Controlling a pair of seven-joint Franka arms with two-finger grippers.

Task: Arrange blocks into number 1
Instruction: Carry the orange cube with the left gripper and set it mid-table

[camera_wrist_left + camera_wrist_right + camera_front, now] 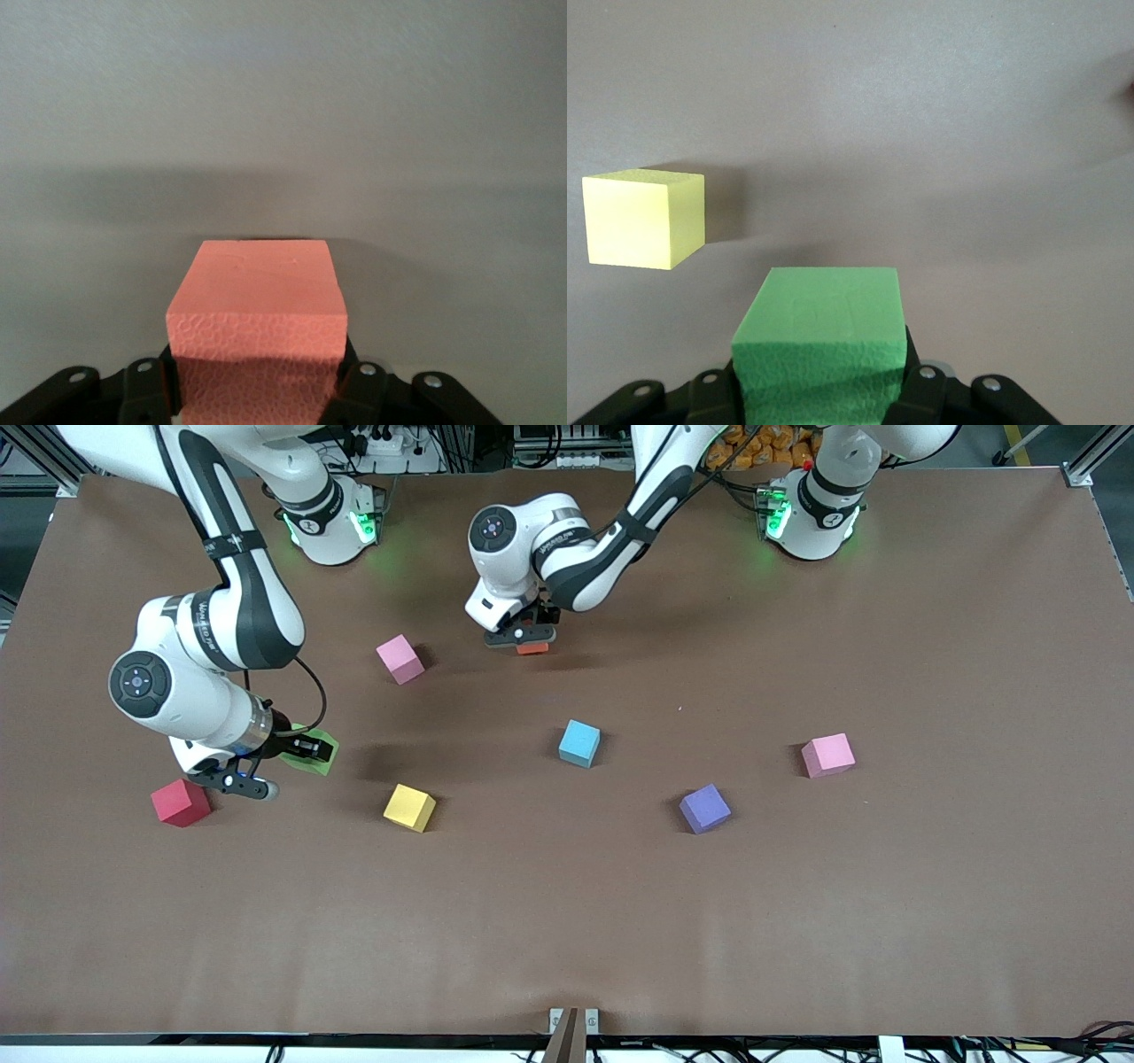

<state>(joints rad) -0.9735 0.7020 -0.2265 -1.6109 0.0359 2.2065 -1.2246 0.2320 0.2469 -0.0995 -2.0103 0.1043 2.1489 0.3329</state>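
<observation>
I am using my left gripper for the orange block, now low near the robots' side. Next, I set it down on the brown table [518, 610] between the nearest pink cube and the robots' edge.
My left gripper [530, 640] is shut on the orange block [532, 648], low over the table near the robots' side; the block fills the space between the fingers [255, 319]. My right gripper [285, 760] is shut on the green block [312, 750] toward the right arm's end, held between its fingers [822, 345]. The yellow block [409, 808] lies on the table close to the green one and shows beside it [645, 218]. The light blue block [579, 743] sits mid-table. The purple block [705, 808] lies nearer the front camera, toward the left arm's end.
One pink cube [400, 659] lies beside the left gripper, another pink cube [828, 755] toward the left arm's end. A red cube [181, 802] sits just by the right gripper. The brown table [567, 921] is bare along its front.
</observation>
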